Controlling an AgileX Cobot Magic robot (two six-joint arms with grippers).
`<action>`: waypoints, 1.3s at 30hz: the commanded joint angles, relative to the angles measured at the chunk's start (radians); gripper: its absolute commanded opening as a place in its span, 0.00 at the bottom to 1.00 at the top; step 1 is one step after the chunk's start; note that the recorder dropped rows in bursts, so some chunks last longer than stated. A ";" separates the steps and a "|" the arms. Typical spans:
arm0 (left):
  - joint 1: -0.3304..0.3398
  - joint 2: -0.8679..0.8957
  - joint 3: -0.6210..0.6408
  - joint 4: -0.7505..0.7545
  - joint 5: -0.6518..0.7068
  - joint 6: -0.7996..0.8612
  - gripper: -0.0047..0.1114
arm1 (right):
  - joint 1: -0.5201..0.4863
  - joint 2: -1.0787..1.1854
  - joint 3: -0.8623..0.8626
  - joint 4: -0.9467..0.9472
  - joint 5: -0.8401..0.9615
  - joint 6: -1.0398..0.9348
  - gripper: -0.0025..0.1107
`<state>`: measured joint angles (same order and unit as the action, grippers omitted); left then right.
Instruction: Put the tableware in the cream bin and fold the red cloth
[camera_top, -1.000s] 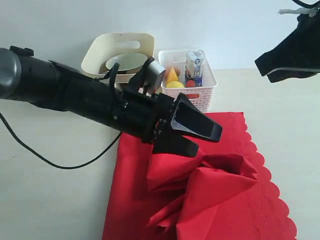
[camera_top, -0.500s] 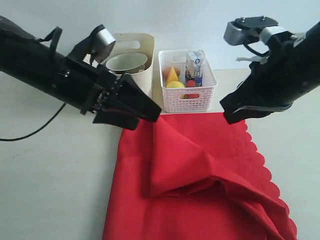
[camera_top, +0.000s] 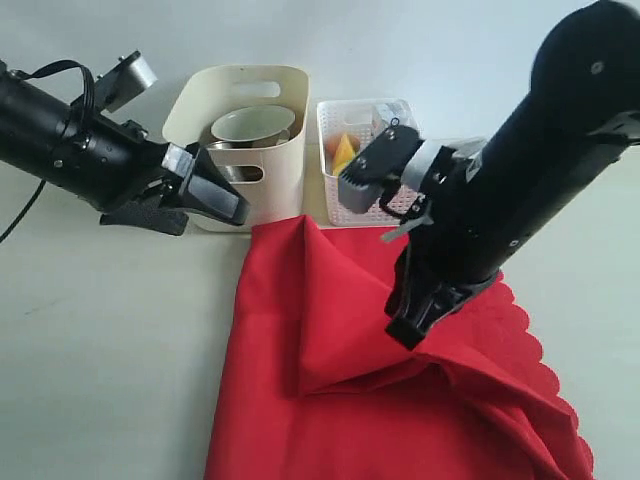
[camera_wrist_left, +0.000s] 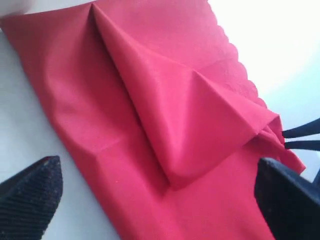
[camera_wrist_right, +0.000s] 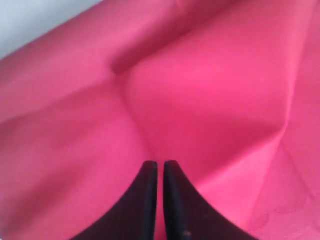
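Note:
The red cloth's flap slants short of the cloth's scalloped edge, so next my right gripper regrasps the flap (camera_wrist_left: 257, 120) and pulls it to the cloth's far scalloped corner.
The red cloth (camera_top: 300, 400) lies in front of the bins with a loose flap folded over its middle; it also fills the left wrist view (camera_wrist_left: 150, 100) and the right wrist view (camera_wrist_right: 200, 75). My left gripper (camera_top: 215, 220) hovers open beside the cream bin (camera_top: 285, 160), off the cloth's far left corner, with nothing between its wide-apart fingers (camera_wrist_left: 30, 195). The bin holds a pale bowl (camera_top: 250, 125) over some steel ware. My right gripper (camera_top: 406, 335) points down at the raised fold, jaws shut (camera_wrist_right: 160, 164). I cannot tell whether it touches the cloth.
A white lattice basket (camera_top: 345, 205) with yellow and orange food (camera_top: 343, 150) stands right of the cream bin, half hidden by my right arm. A black cable trails at the left edge. The cloth's scalloped edge (camera_top: 545, 375) runs along the right.
My left gripper let go of the cloth and drew back left to the bin. The flap settled flatter. My right arm swung down from the upper right onto the cloth's middle.

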<state>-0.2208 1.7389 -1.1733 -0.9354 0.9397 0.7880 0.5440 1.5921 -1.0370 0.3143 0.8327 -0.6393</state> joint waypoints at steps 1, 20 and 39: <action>0.002 -0.010 0.002 0.006 -0.027 -0.015 0.91 | 0.071 0.048 0.005 -0.157 -0.071 0.109 0.28; 0.002 -0.010 0.002 0.011 -0.040 -0.015 0.91 | 0.188 0.262 0.005 -0.797 -0.169 0.759 0.40; 0.000 -0.010 0.011 0.008 -0.031 -0.015 0.91 | -0.236 0.258 0.004 -0.700 -0.399 1.124 0.10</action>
<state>-0.2208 1.7389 -1.1644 -0.9201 0.9045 0.7772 0.3598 1.8551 -1.0331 -0.4369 0.4822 0.4821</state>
